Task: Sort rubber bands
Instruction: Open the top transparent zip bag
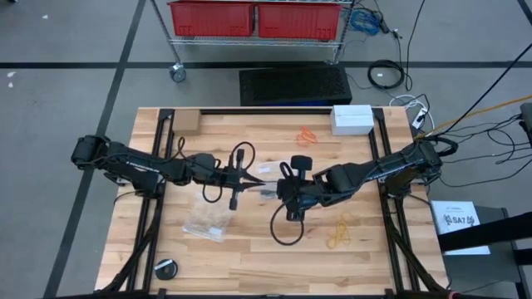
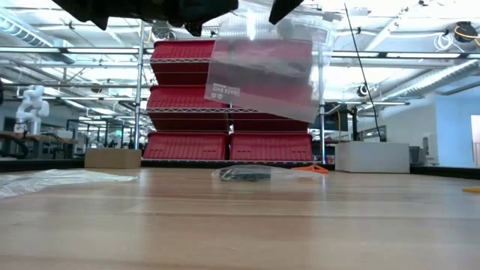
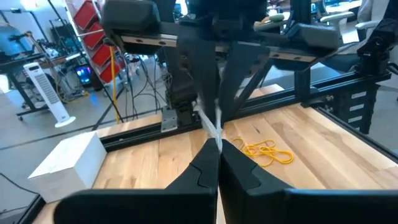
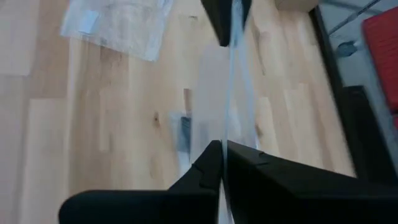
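Note:
The clear bag's edge stretches taut and nearly shut across my grippers, so my right gripper needs to release and pinch nearer my left gripper [image 4: 238, 56] to open the bag.
A clear plastic bag [image 2: 262, 75] hangs in the air over the table's middle, held between my two grippers. My left gripper [image 1: 252, 173] comes from the left and my right gripper [image 1: 279, 178] from the right; both are shut on it, tips facing each other. Orange rubber bands [image 1: 306, 135] lie toward the far edge. Pale yellow bands [image 1: 341, 232] lie toward the near right. A small bag with dark contents [image 2: 244, 173] rests flat on the wood under the hanging bag; I cannot tell whether these are bands. My left gripper pinches the clear bag's upper edge [image 3: 216, 134] between its two shut fingers, coming level from the table's left. The bag is lifted clear and hangs below. My right gripper pinches the same upper edge [image 4: 227, 134] from the table's right, opposite my left gripper. The bag is seen edge-on between the two holds.
More clear bags [image 1: 208, 220] lie flat near the left of centre. A white box [image 1: 352, 119] and a small cardboard box [image 1: 184, 122] stand at the far edge. A black round object [image 1: 166, 268] sits near the front left. Black cable loops [image 1: 287, 226] hang from the arms.

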Robot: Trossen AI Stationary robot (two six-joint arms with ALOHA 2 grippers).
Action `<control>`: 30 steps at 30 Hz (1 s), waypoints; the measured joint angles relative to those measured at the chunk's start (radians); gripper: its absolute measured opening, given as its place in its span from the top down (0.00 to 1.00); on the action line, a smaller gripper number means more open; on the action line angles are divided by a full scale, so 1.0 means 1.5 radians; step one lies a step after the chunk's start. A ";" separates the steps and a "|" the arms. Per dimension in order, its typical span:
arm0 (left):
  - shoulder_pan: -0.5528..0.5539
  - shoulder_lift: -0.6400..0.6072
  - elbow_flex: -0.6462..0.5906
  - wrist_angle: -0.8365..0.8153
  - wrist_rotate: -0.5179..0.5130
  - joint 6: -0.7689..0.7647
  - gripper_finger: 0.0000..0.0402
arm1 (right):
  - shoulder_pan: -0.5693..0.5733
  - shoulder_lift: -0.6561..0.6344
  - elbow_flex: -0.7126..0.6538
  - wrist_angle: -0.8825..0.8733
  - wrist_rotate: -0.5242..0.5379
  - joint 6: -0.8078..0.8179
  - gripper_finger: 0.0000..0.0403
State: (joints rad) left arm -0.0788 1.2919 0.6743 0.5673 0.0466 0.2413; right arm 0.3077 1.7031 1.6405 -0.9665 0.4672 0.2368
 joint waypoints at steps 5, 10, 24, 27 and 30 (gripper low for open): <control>0.000 0.000 0.000 0.001 -0.015 0.000 0.99 | 0.000 0.000 0.000 0.009 -0.054 0.034 0.90; 0.000 0.000 0.000 -0.004 -0.017 0.000 1.00 | 0.000 -0.010 0.000 0.009 -0.055 0.050 0.79; 0.000 0.000 0.000 -0.007 -0.019 0.001 1.00 | 0.000 -0.060 0.000 0.014 -0.060 0.042 0.84; 0.000 0.000 0.000 -0.007 -0.019 0.001 1.00 | 0.000 -0.046 0.001 0.012 -0.046 0.017 0.97; 0.000 0.000 0.000 -0.007 -0.019 0.001 1.00 | -0.007 -0.032 0.000 0.011 -0.044 0.010 0.98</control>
State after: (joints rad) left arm -0.0788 1.2919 0.6743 0.5575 0.0174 0.2425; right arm 0.2977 1.6546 1.6409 -0.9500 0.4015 0.2513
